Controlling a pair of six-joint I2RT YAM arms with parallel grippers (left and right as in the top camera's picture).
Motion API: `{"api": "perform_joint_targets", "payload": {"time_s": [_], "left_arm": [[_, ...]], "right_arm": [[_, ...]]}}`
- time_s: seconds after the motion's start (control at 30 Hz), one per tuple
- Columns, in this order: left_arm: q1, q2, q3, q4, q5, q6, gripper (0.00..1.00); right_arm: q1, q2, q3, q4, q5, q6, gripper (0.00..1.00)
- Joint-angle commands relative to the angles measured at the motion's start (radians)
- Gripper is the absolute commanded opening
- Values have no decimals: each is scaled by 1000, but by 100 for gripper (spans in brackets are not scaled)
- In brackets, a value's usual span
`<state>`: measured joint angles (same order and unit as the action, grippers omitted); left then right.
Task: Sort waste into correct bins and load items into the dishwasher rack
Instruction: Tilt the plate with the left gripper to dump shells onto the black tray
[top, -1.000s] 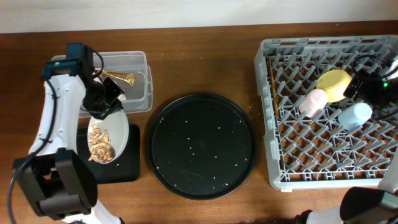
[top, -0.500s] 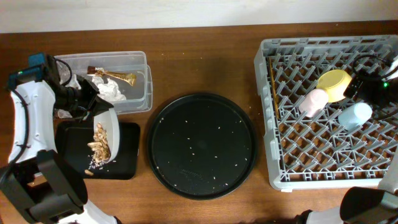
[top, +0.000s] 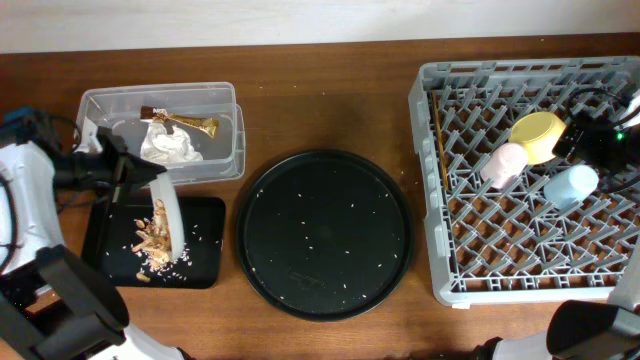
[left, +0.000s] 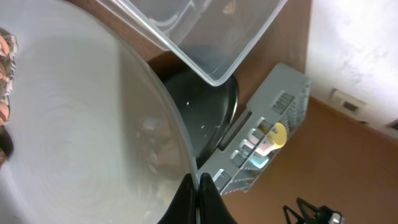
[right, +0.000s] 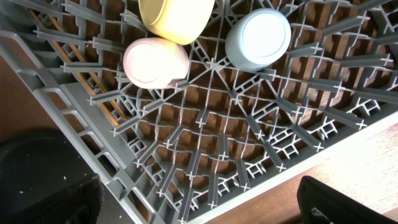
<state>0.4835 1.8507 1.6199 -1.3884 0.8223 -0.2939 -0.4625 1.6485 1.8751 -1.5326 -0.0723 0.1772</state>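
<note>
I need to use my left gripper to set the pale grey plate, now tipped over the shallow black tray, down and let it go on the middle of the large round black tray (top: 323, 226) (left: 198, 113).
My left gripper (top: 135, 175) is shut on the rim of the pale grey plate (top: 170, 212), which it holds tipped steeply on edge over the shallow black tray (top: 205, 250). Brown scraps with rice (top: 150, 240) lie partly against the plate and partly on that tray. In the left wrist view the plate (left: 74, 124) fills the left side, and my left gripper (left: 198, 199) pinches its edge. The clear tub (top: 225, 110) holds the napkin (top: 172, 148) and wrapper (top: 188, 124). My right gripper (right: 199, 211) hangs open over the dishwasher rack (top: 520, 270). That rack holds the yellow-green bowl (right: 177, 18), pink cup (right: 155, 62), blue cup (right: 258, 37) and chopsticks (right: 81, 74).
A large round black tray (top: 322, 232) speckled with rice grains sits between the bins and the rack. The right arm (top: 600, 145) stands over the rack's right side. Bare wooden table runs along the back and front.
My left arm has swung left and tipped the plate further, from already tilted to on edge. The scraps have slid off toward the black tray. The right arm has not moved.
</note>
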Motion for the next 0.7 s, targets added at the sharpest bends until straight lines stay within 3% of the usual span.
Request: {"api": "perform_joint_targets", "payload": {"time_s": [0.0,0.5,0.57,0.67], "left_arm": [[55,-23,18,-21,105,114,1],[278,-23,17,-75,170,273,1],[290,-23,17,-106,252,357,1],[307,-23,17,-119,269,379,1]], "right_arm": [[-3,1,-5,3,-2,0,98],[-3,1,-5,3,-2,0,98],[-3,1,-5,3,-2,0,98],[-3,1,-5,3,-2,0,98]]}}
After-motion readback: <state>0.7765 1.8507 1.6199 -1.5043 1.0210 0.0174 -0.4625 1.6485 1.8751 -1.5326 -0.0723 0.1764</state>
